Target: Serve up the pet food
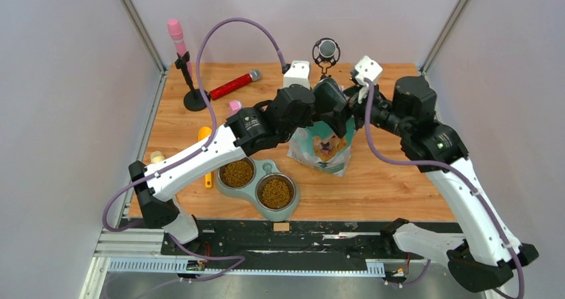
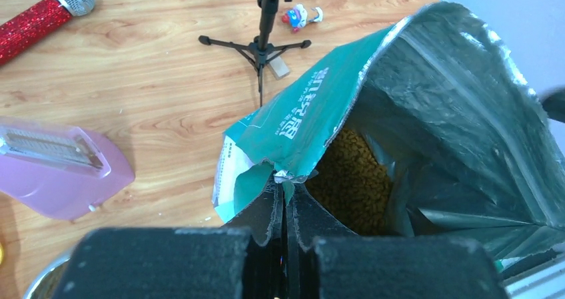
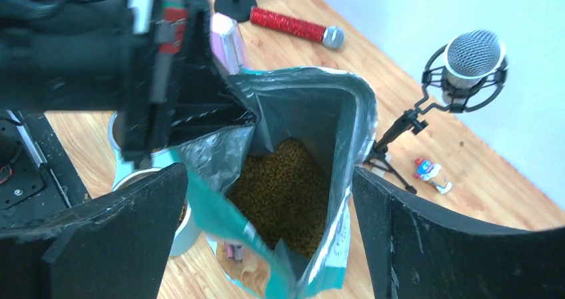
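The bag's opening has both grippers crowded over it, so next my left gripper opens, backs away and grabs the bag's corner (image 3: 248, 74) opposite my right gripper.
The teal-and-silver bag (image 1: 322, 150) with a golden dog on it stands upright on the wooden table, its top open. Brown pet food (image 2: 350, 179) fills its bottom and also shows in the right wrist view (image 3: 283, 186). My left gripper (image 2: 286, 182) is shut on the bag's torn top edge, at the bag's left side (image 1: 328, 116). My right gripper (image 3: 268, 176) is wide open above the bag mouth, its fingers on either side of the opening and not touching it (image 1: 352, 112). A teal double bowl (image 1: 255, 191) in front holds pet food in both steel cups (image 1: 275, 192).
A studio microphone on a small tripod (image 1: 326, 49) stands behind the bag. A red microphone (image 1: 233, 84) and a pink one on a stand (image 1: 178, 46) are at the back left. A pink bottle (image 2: 60, 169) and a yellow tool (image 1: 205, 135) lie left of the bag. A small toy figure (image 2: 300, 16) lies near the tripod.
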You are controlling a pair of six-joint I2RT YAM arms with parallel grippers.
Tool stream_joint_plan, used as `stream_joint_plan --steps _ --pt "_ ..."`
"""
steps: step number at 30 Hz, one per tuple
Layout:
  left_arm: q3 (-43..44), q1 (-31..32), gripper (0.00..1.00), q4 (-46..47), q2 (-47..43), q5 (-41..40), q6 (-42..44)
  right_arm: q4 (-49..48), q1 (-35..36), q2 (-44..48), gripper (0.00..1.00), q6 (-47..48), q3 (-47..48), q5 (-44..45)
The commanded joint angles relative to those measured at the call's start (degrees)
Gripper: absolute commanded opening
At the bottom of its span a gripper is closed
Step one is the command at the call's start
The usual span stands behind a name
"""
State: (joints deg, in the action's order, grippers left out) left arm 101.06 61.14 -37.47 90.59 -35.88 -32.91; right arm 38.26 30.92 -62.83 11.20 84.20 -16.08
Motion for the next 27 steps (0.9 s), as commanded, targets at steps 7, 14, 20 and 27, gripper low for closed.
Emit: stream_joint_plan --steps 7,14,20,27 --pt "3.67 -3.04 0.0 8.49 -1.89 -3.64 0.72 0.09 -5.97 10.96 1.0 13.71 -7.58 -10.05" --pt "3.85 -3.44 0.02 8.59 -1.83 -3.25 1.51 0.59 -10.22 11.03 0.99 17.14 -12.14 -14.03" --pt "4.07 -4.12 0.13 8.63 -1.86 -0.77 2.79 0.61 -11.85 6.15 0.75 17.47 -10.47 -20.27" --pt "3.2 -8.18 0.88 6.02 -4.83 7.56 11.2 0.98 -15.26 3.73 0.19 18.39 -8.57 -25.23"
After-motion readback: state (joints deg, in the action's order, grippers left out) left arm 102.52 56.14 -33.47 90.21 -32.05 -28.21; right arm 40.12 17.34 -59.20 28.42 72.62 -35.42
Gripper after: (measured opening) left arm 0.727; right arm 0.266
